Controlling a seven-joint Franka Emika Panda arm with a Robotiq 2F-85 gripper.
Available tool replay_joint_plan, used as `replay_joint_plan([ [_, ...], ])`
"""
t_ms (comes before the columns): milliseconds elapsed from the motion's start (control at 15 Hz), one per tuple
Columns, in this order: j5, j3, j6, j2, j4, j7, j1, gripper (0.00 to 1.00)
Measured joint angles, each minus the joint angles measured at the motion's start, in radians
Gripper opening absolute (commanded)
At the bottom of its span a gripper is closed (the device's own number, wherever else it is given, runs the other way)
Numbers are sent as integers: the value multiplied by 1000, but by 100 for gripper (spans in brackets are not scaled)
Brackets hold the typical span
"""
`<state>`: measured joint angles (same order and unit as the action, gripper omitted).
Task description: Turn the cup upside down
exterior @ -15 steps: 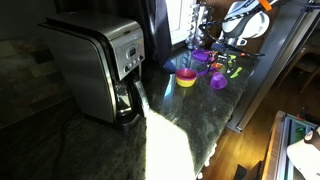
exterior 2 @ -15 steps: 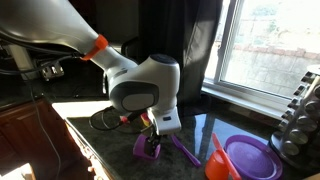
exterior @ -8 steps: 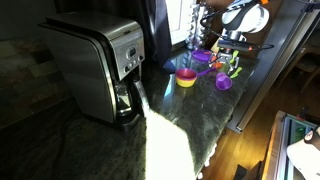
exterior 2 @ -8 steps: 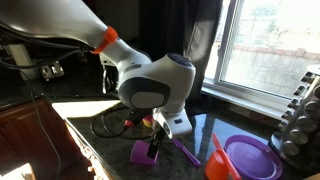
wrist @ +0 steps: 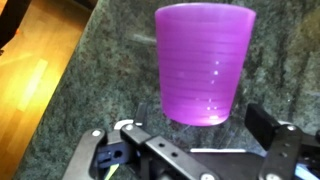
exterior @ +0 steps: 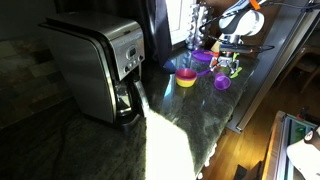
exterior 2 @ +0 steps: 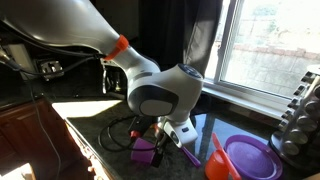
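The robot's open fingers are just short of the purple cup's narrow end, so the gripper will move in and close around the cup's lower side (wrist: pixel 198 96) before turning it.
The small purple ribbed cup (wrist: pixel 205 62) fills the top of the wrist view, its wider end toward the top of the picture and its narrower end toward my gripper. It rests on the dark speckled counter in both exterior views (exterior: pixel 221 82) (exterior 2: pixel 145 152). It lies on its side, its open end facing away from my gripper. My gripper (wrist: pixel 185 140) is open. Its fingers (wrist: pixel 268 125) are spread wider than the cup and sit just short of its near end, not touching it. In an exterior view the gripper (exterior 2: pixel 165 140) hangs low beside the cup.
A yellow bowl (exterior: pixel 186 78) and a shallow purple dish (exterior: pixel 202 58) sit near the cup. The dish (exterior 2: pixel 250 158) has an orange utensil (exterior 2: pixel 235 175) next to it. A coffee maker (exterior: pixel 95 65) stands on the counter. The counter edge (exterior: pixel 250 100) drops to a wooden floor.
The arm's wrist has moved slightly to the right beside the cup in an exterior view. The cup still sits in the same place on the counter.
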<state>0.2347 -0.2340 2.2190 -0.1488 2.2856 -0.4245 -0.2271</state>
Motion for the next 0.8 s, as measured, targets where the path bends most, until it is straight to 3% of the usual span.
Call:
replay_joint_plan([
  [133, 1, 0, -18, -20, -14, 17, 0, 97],
  [200, 2, 1, -28, -28, -20, 24, 0, 75],
  [333, 11, 1, -52, -42, -33, 40, 0, 71],
  [533, 35, 1, -87, -56, -56, 53, 0, 46],
  [800, 79, 1, -93, -56, -64, 44, 0, 42],
])
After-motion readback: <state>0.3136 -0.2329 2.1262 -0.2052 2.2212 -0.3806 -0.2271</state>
